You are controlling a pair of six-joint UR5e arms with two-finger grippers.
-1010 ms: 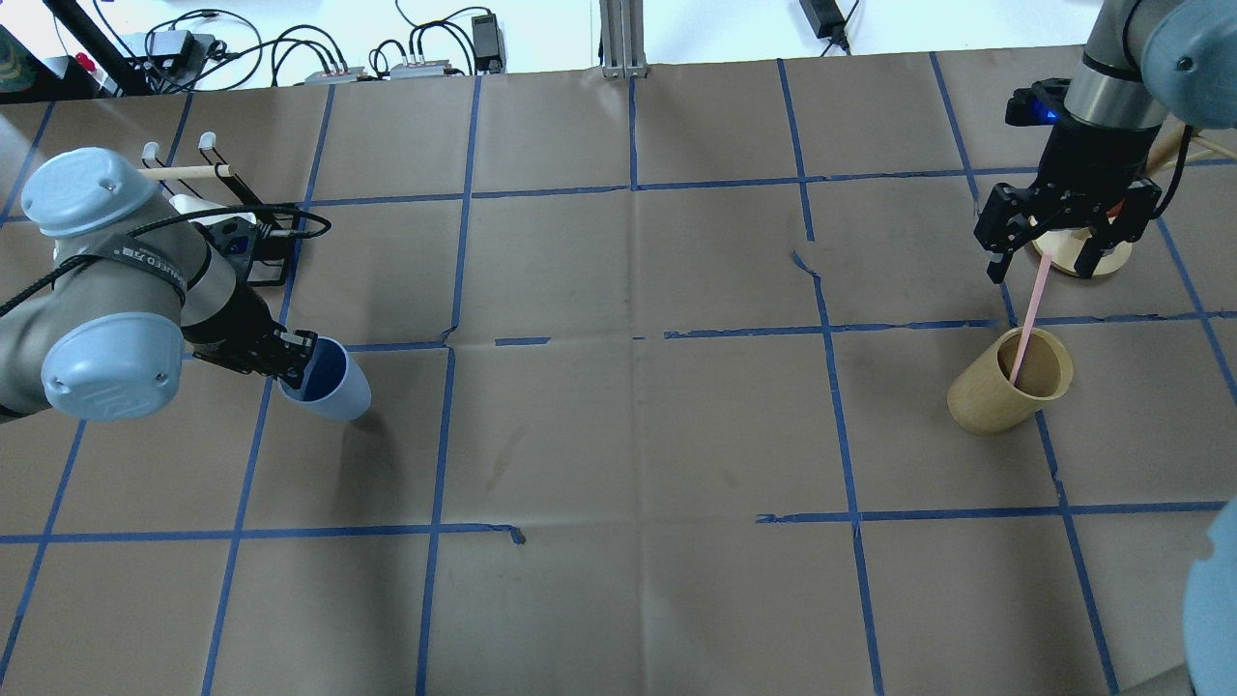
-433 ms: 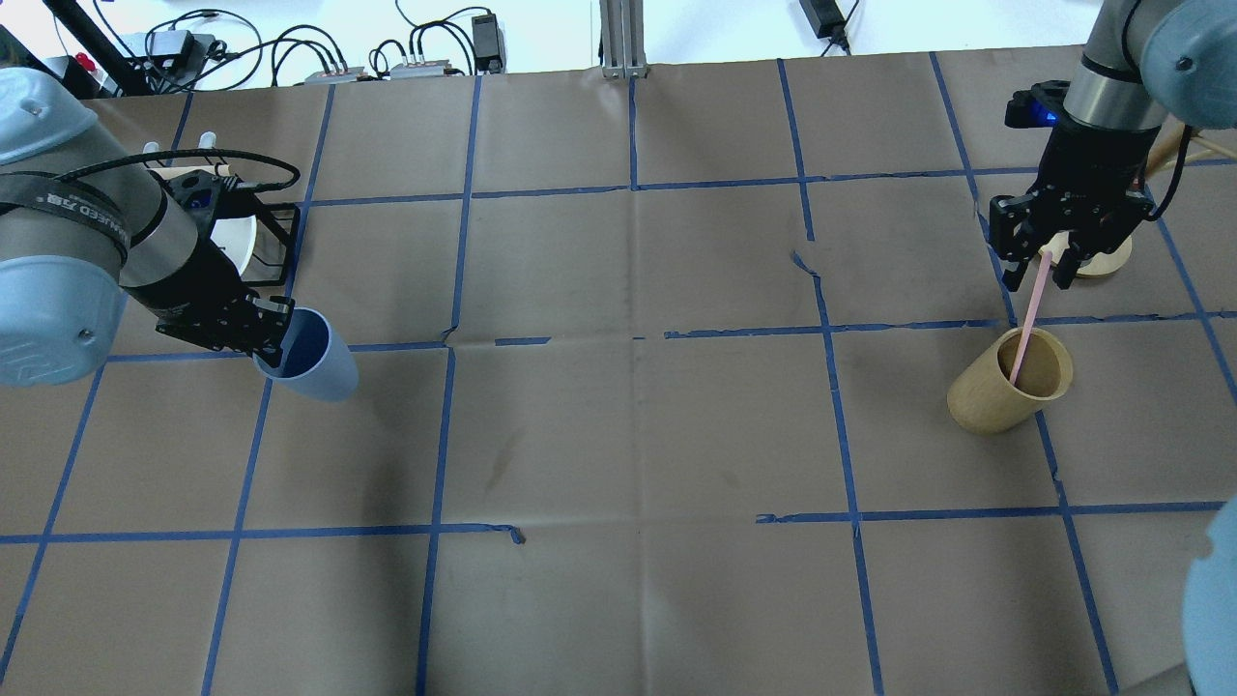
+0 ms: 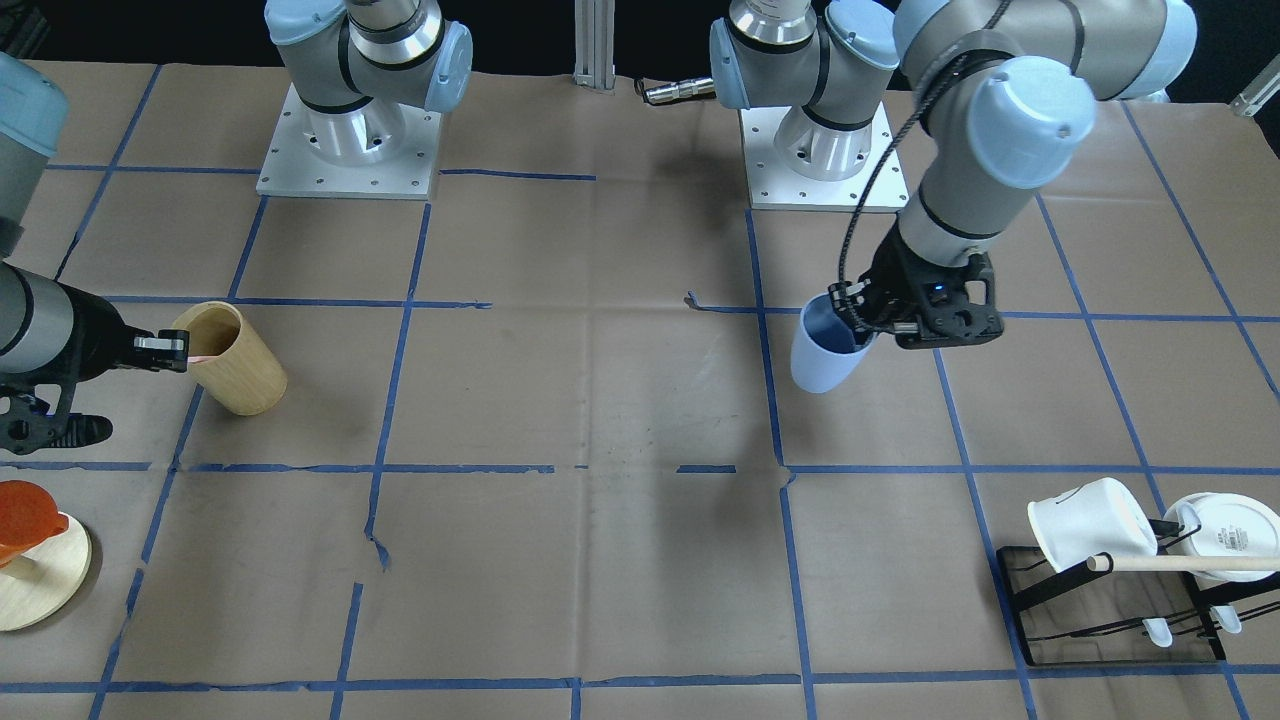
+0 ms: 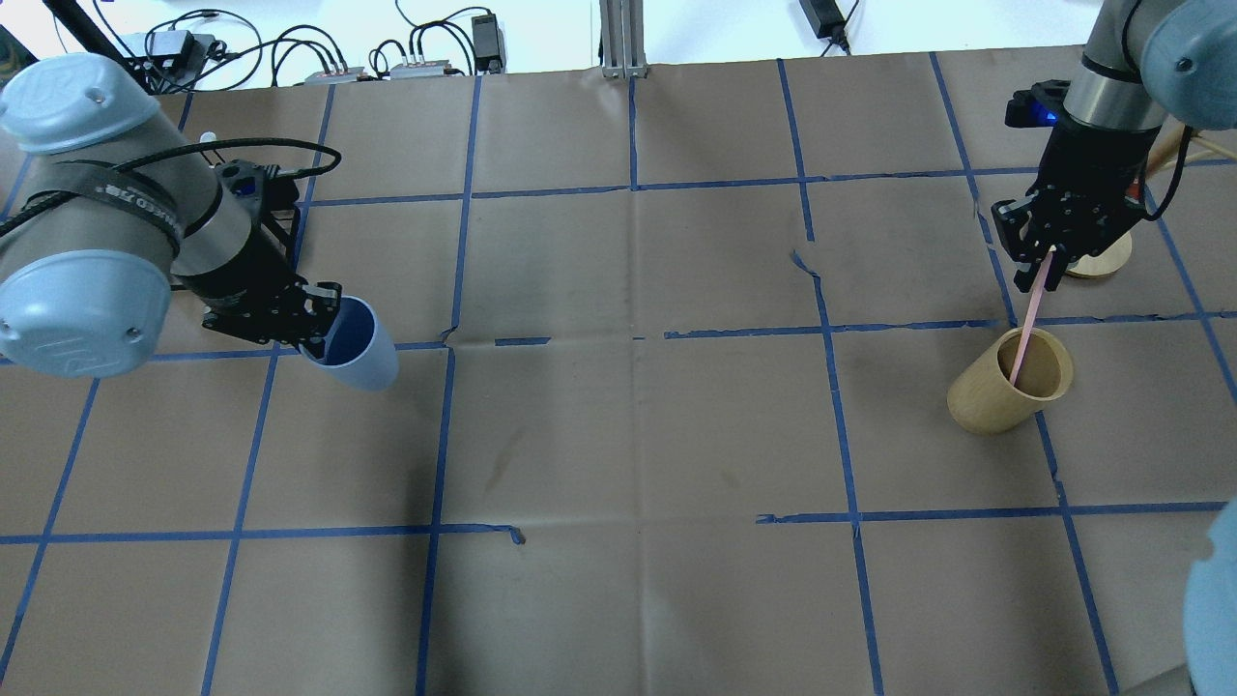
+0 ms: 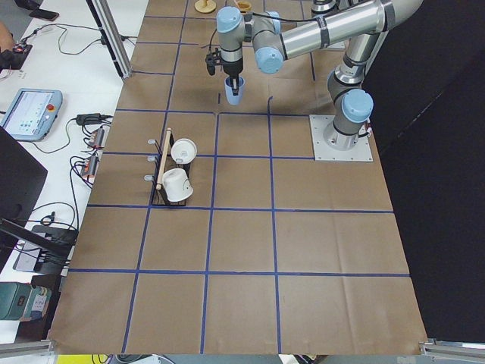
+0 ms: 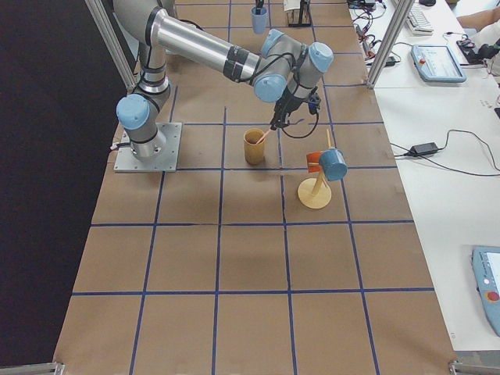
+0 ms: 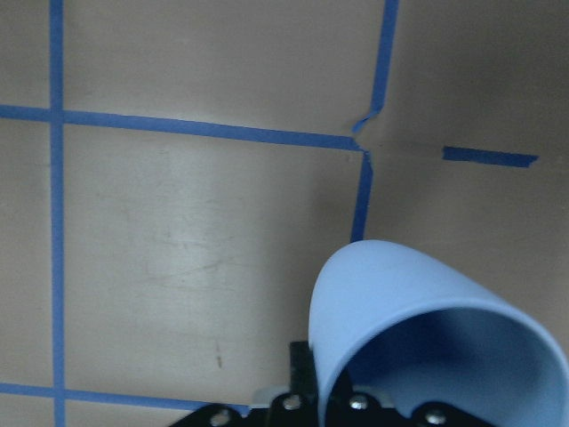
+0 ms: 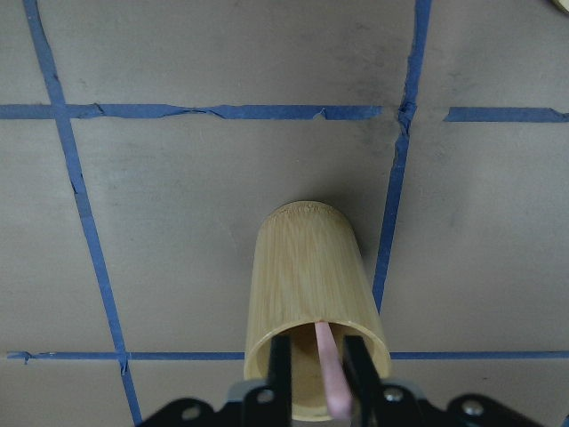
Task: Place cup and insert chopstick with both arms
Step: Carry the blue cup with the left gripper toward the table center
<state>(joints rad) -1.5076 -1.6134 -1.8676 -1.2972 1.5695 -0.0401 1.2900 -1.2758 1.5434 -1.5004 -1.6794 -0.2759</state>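
Note:
Next, my left gripper releases the light blue cup just past the short piece of tape toward the wooden cup (image 3: 584,482).
My left gripper (image 4: 324,327) is shut on the rim of the light blue cup (image 4: 359,346) and holds it tilted above the table, left of centre. The cup also shows in the front-facing view (image 3: 822,355) and the left wrist view (image 7: 418,329). My right gripper (image 4: 1042,263) is open around the upper end of the thin pink chopstick (image 4: 1028,314). The stick's lower end stands inside a tan wooden cylinder cup (image 4: 995,396) on the right. In the right wrist view the chopstick (image 8: 332,378) sits between the fingers, above the wooden cup (image 8: 307,267).
A black rack (image 3: 1110,610) with white mugs (image 3: 1085,525) and a beige rod stands at the far left of the table. A round wooden stand (image 3: 35,575) with an orange cup is near my right gripper. Blue tape lines grid the brown table.
My right gripper has partly closed around the pink chopstick. My left arm has moved the blue cup a little to the right.

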